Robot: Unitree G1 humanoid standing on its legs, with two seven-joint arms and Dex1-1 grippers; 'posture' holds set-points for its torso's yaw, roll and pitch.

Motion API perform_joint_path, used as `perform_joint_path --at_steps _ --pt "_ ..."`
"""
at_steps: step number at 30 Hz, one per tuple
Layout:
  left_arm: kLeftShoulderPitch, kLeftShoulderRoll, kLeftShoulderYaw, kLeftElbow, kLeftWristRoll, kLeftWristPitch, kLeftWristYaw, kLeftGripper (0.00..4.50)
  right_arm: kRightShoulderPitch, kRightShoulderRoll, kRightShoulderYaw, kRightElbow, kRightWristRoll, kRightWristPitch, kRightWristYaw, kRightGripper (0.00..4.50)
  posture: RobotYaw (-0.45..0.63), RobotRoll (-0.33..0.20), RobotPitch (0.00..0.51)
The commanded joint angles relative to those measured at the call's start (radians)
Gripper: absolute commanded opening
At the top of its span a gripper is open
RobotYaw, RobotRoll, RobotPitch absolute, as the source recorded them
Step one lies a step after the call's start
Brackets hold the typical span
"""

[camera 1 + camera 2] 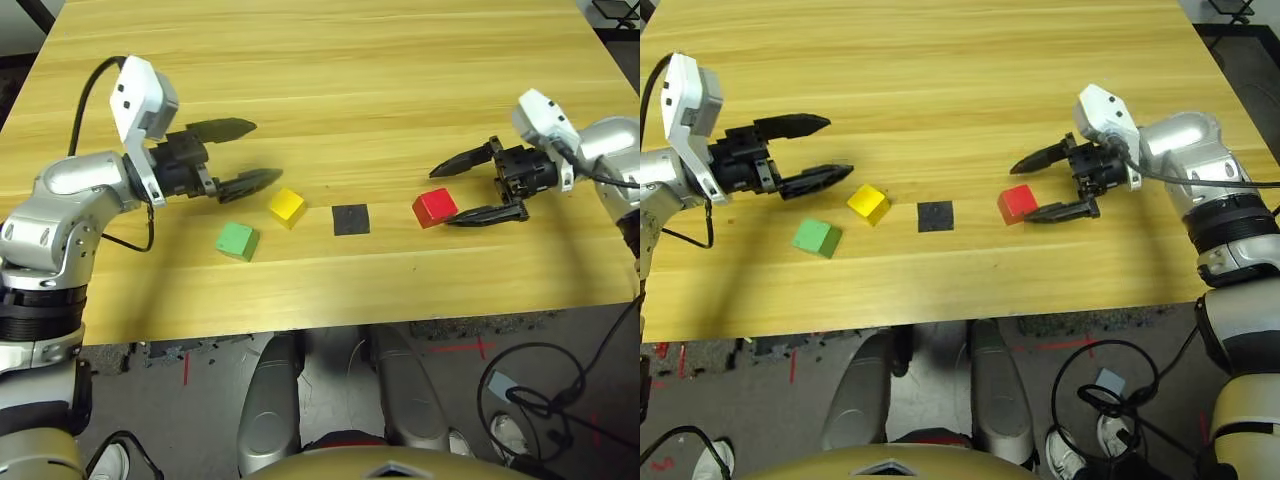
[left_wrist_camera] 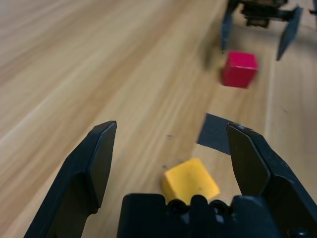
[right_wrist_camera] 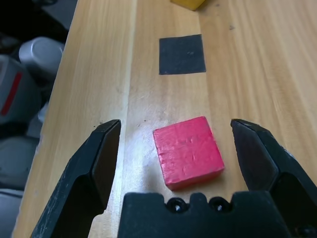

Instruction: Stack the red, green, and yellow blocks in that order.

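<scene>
Next, I close my left gripper on the near and far sides of the green block [image 1: 237,242], because green goes onto the red block before yellow.
The red block [image 1: 435,208] lies on the table right of a flat black square mark [image 1: 351,219]. My right gripper [image 1: 441,196] is open, one finger on each side of the red block [image 3: 188,151], with a gap on both sides. Left of the mark sits the yellow block [image 1: 287,207], and the green block [image 1: 237,240] rests nearer the front edge, further left. My left gripper [image 1: 267,150] is open and holds nothing. It hovers just left of and behind the yellow block [image 2: 190,181].
The wooden table [image 1: 330,60] stretches wide and bare behind the blocks. Its front edge [image 1: 360,322] runs close to the green block. Cables [image 1: 530,385] lie on the floor below at the right.
</scene>
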Motion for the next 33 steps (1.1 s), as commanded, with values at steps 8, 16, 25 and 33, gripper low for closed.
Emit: perform_joint_path --at_steps 8,16,25,33 --pt "0.048 0.033 -0.022 -0.081 0.012 0.073 -0.031 4.48 -0.061 0.035 0.063 0.122 -0.113 -0.183 0.007 4.50 0.20 -0.076 0.284" --pt "0.056 0.031 -0.004 -0.108 0.008 0.100 -0.016 4.50 -0.073 0.084 0.089 0.196 -0.154 -0.238 0.007 4.48 0.24 -0.062 0.292" --pt "0.074 0.050 0.031 -0.146 -0.005 0.139 -0.001 4.50 -0.097 0.102 0.110 0.198 -0.173 -0.238 0.007 2.06 0.28 -0.047 0.291" --pt "0.062 0.070 0.023 -0.140 0.004 0.137 -0.022 4.50 -0.054 0.153 -0.016 -0.140 -0.175 0.127 -0.034 2.07 0.30 -0.047 0.285"
